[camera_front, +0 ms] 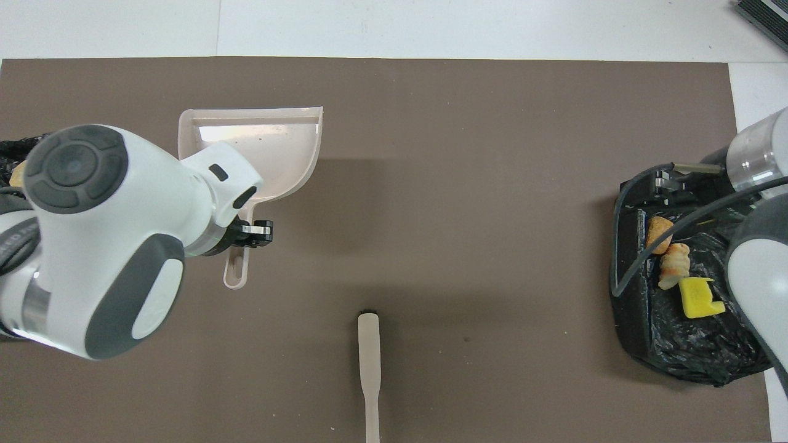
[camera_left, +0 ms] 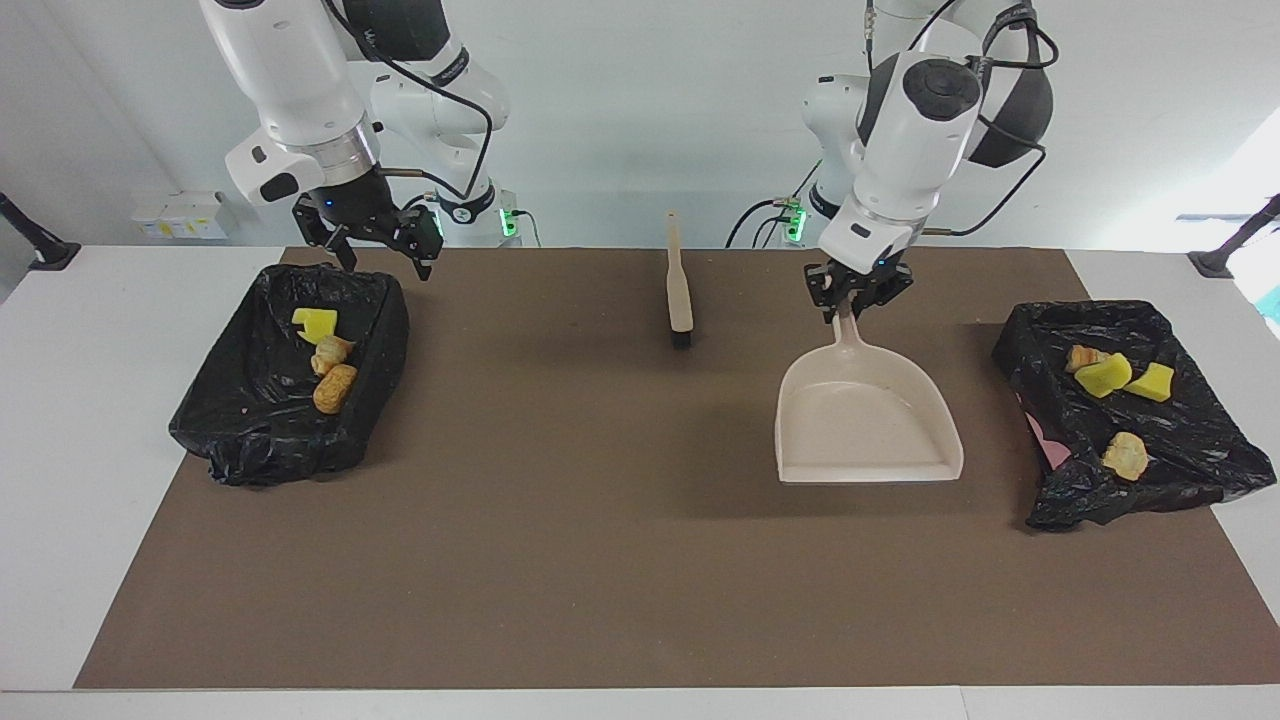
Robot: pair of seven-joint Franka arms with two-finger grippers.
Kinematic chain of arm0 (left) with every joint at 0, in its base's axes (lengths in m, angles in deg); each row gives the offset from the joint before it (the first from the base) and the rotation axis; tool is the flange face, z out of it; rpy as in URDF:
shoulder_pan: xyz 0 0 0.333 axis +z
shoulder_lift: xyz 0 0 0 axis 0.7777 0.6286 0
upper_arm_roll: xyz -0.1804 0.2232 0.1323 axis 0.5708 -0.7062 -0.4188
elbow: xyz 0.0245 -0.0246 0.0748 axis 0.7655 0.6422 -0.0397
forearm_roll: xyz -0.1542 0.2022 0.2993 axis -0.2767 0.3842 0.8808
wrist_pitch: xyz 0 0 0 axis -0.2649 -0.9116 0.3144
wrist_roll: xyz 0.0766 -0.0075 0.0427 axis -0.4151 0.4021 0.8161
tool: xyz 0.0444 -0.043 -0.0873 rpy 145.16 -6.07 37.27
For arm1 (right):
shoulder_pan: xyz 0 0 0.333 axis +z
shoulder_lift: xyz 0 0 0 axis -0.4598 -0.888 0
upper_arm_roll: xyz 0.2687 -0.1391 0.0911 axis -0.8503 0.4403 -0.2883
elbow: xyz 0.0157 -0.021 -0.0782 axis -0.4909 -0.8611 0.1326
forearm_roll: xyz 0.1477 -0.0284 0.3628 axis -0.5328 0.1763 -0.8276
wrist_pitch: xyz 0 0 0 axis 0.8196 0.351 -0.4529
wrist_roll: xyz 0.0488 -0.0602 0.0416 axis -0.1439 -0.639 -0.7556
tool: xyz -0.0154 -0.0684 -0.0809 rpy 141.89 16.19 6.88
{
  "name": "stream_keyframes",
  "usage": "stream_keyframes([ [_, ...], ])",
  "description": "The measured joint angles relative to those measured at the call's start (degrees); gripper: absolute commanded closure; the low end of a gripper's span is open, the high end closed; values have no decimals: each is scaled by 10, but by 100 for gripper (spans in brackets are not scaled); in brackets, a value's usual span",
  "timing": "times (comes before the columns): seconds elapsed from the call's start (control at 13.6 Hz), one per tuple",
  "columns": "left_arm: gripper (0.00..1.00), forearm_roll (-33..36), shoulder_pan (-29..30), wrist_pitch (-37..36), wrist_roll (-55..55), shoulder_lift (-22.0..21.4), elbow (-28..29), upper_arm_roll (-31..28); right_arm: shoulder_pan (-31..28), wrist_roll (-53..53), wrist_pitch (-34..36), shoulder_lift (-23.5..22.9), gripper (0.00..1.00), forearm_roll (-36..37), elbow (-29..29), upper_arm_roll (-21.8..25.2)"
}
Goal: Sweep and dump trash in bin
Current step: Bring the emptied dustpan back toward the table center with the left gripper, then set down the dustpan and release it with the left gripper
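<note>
My left gripper needs to put the beige dustpan down on the brown mat (camera_front: 380,195) just beyond the bristles of the beige brush. The dustpan is now still in the air over the mat's left part.
My left gripper (camera_left: 856,297) is shut on the handle of the beige dustpan (camera_left: 866,425), which hangs level and empty over the left part of the brown mat; the overhead view shows the dustpan (camera_front: 271,138) with the left gripper (camera_front: 245,232) on its handle. Several pieces of trash (camera_left: 1104,376) lie in the black-lined bin (camera_left: 1185,330) at the left arm's end. Three more pieces of trash (camera_left: 334,388) lie in the other bin (camera_left: 260,440); from overhead they show as trash (camera_front: 699,298) in that bin (camera_front: 671,351). My right gripper (camera_left: 382,258) hangs open and empty over that bin's rim.
The beige brush (camera_left: 680,290) with black bristles lies on the mat between the two arm bases, handle toward the robots; overhead, the brush (camera_front: 369,360) is at the bottom middle. The brown mat (camera_left: 600,560) covers most of the white table.
</note>
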Motion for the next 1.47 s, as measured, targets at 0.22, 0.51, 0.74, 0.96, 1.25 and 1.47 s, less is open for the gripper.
stream_keyframes([
  [0.22, 100, -10, -50, 33, 49, 39, 0, 0, 0, 0, 0, 0, 0, 0, 0, 0],
  [0.51, 100, -16, -104, 109, 111, 112, 0, -1, 0, 0, 0, 0, 0, 0, 0, 0],
  [0.74, 100, -19, -123, 169, 139, 149, -2, 0, 0, 0, 0, 0, 0, 0, 0, 0],
  [0.96, 100, -20, -128, 197, 144, 163, -2, -1, 0, 0, 0, 0, 0, 0, 0, 0],
  [1.25, 0, -20, -136, 242, 152, 199, -3, -1, 0, 0, 0, 0, 0, 0, 0, 0],
  [1.47, 0, -20, -135, 246, 152, 195, -14, -8, 0, 0, 0, 0, 0, 0, 0, 0],
])
